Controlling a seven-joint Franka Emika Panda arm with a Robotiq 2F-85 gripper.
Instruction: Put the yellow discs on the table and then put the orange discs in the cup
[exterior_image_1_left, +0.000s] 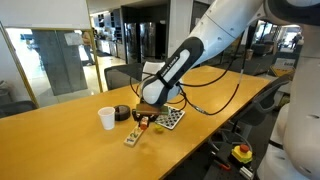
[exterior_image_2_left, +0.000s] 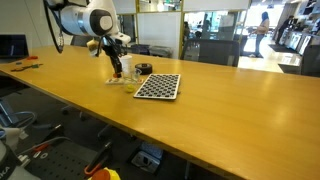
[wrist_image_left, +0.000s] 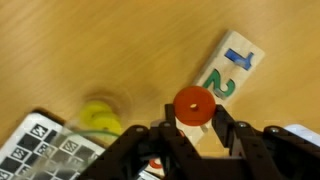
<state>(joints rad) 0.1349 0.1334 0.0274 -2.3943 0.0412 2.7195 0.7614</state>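
Observation:
Next, I let go of the orange disc inside the white paper cup (exterior_image_1_left: 107, 118), next to the low black round object.
My gripper (wrist_image_left: 193, 128) is shut on an orange disc (wrist_image_left: 194, 105) and holds it above a wooden strip (wrist_image_left: 228, 72) printed with the numbers 1 and 2. A blurred yellow disc (wrist_image_left: 100, 116) sits on the table to the left of the fingers. In an exterior view the gripper (exterior_image_1_left: 143, 119) hangs low over the table (exterior_image_1_left: 60, 140), to the right of the white paper cup (exterior_image_1_left: 107, 118). It also shows in the exterior view from the far end (exterior_image_2_left: 116, 66). Other discs are too small to make out.
A black-and-white checkered board (exterior_image_1_left: 169, 120) lies right of the gripper and shows in both exterior views (exterior_image_2_left: 158, 86). A low black round object (exterior_image_1_left: 122, 113) stands between cup and gripper. The wooden strip (exterior_image_1_left: 133, 136) lies in front. A cable trails from the arm.

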